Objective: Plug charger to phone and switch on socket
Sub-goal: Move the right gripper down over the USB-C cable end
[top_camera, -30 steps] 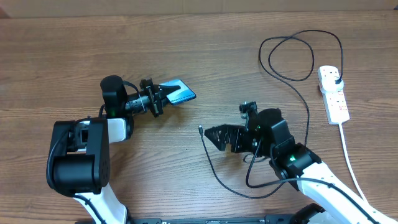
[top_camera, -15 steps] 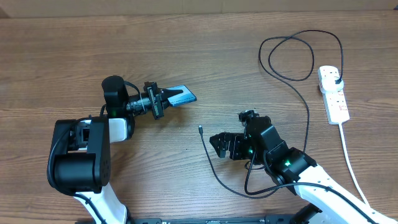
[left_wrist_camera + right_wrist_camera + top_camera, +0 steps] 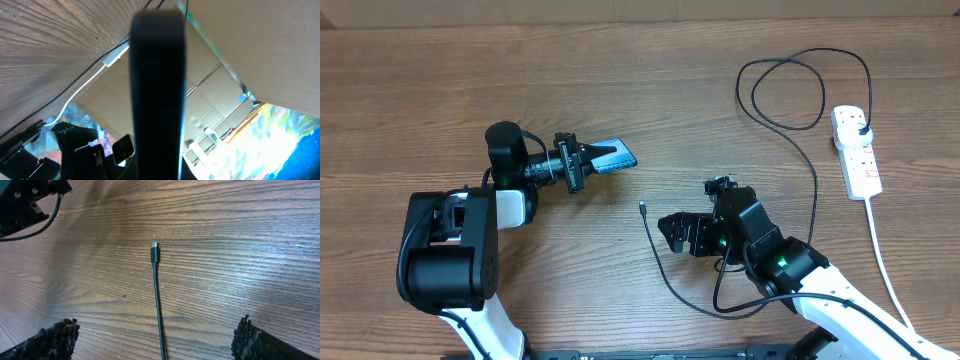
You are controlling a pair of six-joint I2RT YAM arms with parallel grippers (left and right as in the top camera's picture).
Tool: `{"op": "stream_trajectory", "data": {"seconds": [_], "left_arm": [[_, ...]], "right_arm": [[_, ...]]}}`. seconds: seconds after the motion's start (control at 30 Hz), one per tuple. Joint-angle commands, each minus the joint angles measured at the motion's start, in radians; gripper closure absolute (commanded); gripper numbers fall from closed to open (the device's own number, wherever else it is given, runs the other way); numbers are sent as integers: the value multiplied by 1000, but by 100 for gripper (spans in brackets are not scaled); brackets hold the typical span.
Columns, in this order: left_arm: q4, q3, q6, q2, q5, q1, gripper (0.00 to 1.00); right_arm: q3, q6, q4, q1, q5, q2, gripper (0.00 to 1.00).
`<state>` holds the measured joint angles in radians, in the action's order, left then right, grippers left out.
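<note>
The robot's right gripper will grasp the back end (image 3: 644,217) (image 3: 155,263) of the charger's connector where the black cable joins it, leaving the metal tip free.
My left gripper (image 3: 584,160) is shut on one end of the phone (image 3: 608,156), holding it above the table with its blue screen tilted. In the left wrist view the phone (image 3: 157,85) is a dark bar seen edge-on. The charger's metal-tipped connector (image 3: 642,208) lies on the wood just ahead of my open right gripper (image 3: 668,228). In the right wrist view the connector (image 3: 154,245) points away and its cable (image 3: 159,310) runs back between the wide-apart fingers (image 3: 60,335), touching neither. The black cable (image 3: 814,190) loops to a plug (image 3: 860,126) seated in the socket (image 3: 858,158).
The cable makes a wide loop (image 3: 790,90) at the back right and another bend (image 3: 720,308) under my right arm. The socket's thick white cord (image 3: 880,250) runs toward the front right edge. The left arm's base (image 3: 544,353) stands at front left.
My right gripper has pulled back slightly and swung, its open fingers now lined up behind the connector. The left wrist has rolled the phone a little more onto its edge.
</note>
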<state>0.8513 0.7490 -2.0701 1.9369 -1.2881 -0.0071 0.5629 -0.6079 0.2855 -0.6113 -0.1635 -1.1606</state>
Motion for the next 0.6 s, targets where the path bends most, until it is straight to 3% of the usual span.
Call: {"op": "stream_trajectory", "data": {"seconds": [0.0,0.33,0.57], "left_arm": [[6,28,-13,5,-37,-8,96],[11,28,-7,5,-37,-8,95],[160,28,114,5,14,-8,96]], "right_arm": [[1,7,-6,-7,16,-3,0],[1,7,-6,-7,16,-3,0],[1,17,-11,-7,14,-3,2]]}}
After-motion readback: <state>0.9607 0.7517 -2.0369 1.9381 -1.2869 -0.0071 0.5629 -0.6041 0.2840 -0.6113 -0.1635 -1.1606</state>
